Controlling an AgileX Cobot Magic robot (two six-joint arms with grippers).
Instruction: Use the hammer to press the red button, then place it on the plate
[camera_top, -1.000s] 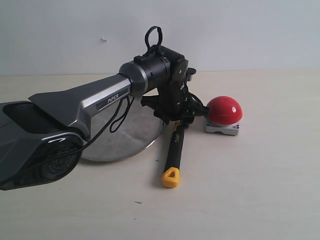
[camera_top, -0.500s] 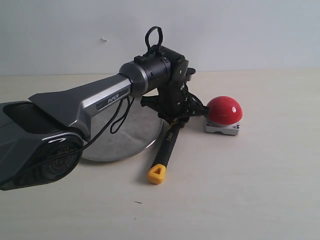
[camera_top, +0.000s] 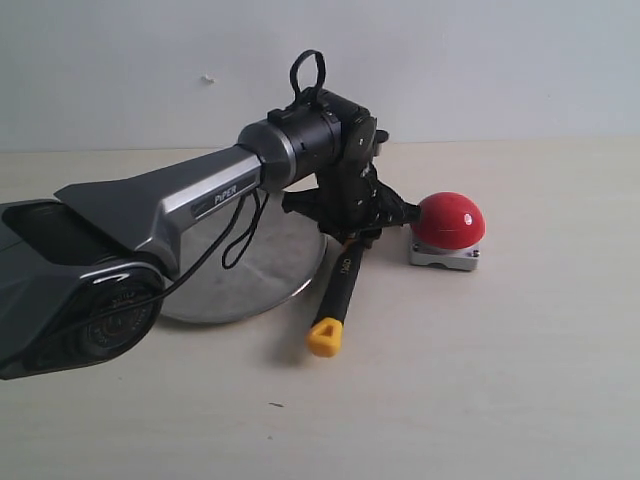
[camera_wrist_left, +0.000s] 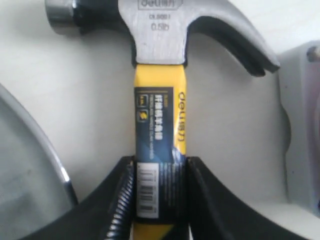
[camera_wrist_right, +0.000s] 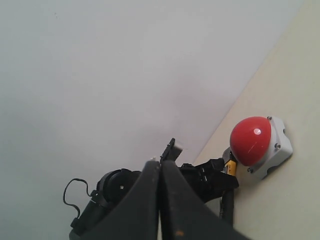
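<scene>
The hammer is held in my left gripper at the barcode, back from the steel head, so I need to put the hammer down and take the hammer's handle nearer its head (camera_wrist_left: 154, 115).
My left gripper (camera_top: 352, 232) is shut on the hammer (camera_top: 336, 297), just left of the red button (camera_top: 450, 219). Its black handle slants down to a yellow looped end above the table. The left wrist view shows the fingers (camera_wrist_left: 119, 200) clamped on the yellow and black handle (camera_wrist_left: 159, 130), the steel head (camera_wrist_left: 155, 27) beyond them and the button's grey base (camera_wrist_left: 300, 125) at the edge. The metal plate (camera_top: 260, 275) lies behind the arm. My right gripper (camera_wrist_right: 160, 172) is shut with nothing in it, raised far from the table, and looks sideways across the table, with the red button (camera_wrist_right: 251, 140) and the left arm in view.
The left arm's grey link (camera_top: 160, 210) and its base (camera_top: 70, 300) fill the left of the exterior view and cover part of the plate. A pale wall stands behind the wooden table (camera_top: 520, 380).
The hammer's yellow end swung left half a second ago and has now come partly back to the right and a little higher. The left gripper has barely shifted.
</scene>
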